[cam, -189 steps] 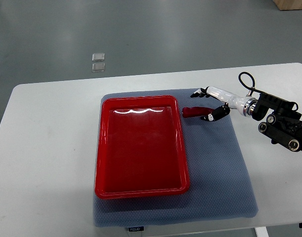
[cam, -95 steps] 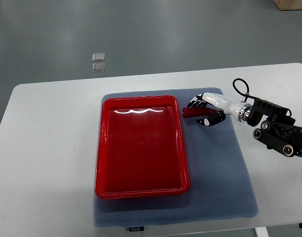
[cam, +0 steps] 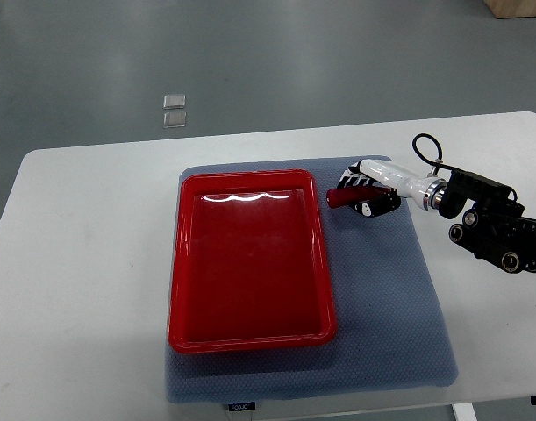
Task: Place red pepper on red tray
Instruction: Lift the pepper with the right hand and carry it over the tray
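Observation:
I need to use my right gripper to release the red pepper on the red tray's bottom, just a little nearer than the shiny streak (cam: 237, 228).
The red tray (cam: 250, 338) lies empty on the left half of a blue-grey mat. Just past its upper right corner, the red pepper (cam: 337, 198) is over the mat, only its left end showing. My right hand (cam: 362, 190) comes in from the right edge and has its fingers curled around the pepper, thumb on the near side, other fingers over the far side. The pepper is just being lifted off the mat. My left arm does not show.
The blue-grey mat (cam: 386, 298) covers the middle of a white table (cam: 83, 263). The right arm's black wrist and cable (cam: 491, 224) hang over the mat's right edge. Two small clear squares (cam: 173, 110) lie on the floor beyond the table.
The right hand moved left over the pepper and closed its fingers around it. The pepper has shifted slightly in the hand, and the tray has stayed in place.

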Motion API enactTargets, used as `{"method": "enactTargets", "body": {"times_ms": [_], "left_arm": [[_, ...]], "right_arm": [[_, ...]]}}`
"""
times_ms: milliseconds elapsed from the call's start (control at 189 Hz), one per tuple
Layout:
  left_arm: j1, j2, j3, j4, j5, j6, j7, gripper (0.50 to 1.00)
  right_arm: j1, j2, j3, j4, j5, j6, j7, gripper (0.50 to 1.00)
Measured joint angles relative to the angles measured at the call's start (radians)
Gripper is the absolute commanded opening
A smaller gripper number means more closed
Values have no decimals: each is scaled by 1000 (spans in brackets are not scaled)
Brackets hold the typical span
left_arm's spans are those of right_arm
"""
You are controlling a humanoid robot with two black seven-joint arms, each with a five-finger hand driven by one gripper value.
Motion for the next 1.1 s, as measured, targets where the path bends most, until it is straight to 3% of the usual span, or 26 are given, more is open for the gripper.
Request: {"method": "enactTargets", "body": {"times_ms": [402, 814, 1099], "left_arm": [[0, 0, 2, 0, 0, 0, 0, 1000], [-1, 0, 2, -4, 0, 0, 0, 1000], [-2, 0, 3, -23, 0, -1, 0, 1000]], "right_arm": [[113, 13, 5, 33, 17, 25, -9, 500], [153, 206, -34, 56, 12, 52, -29, 500], [94, 265, -66, 54, 13, 37, -26, 500]]}}
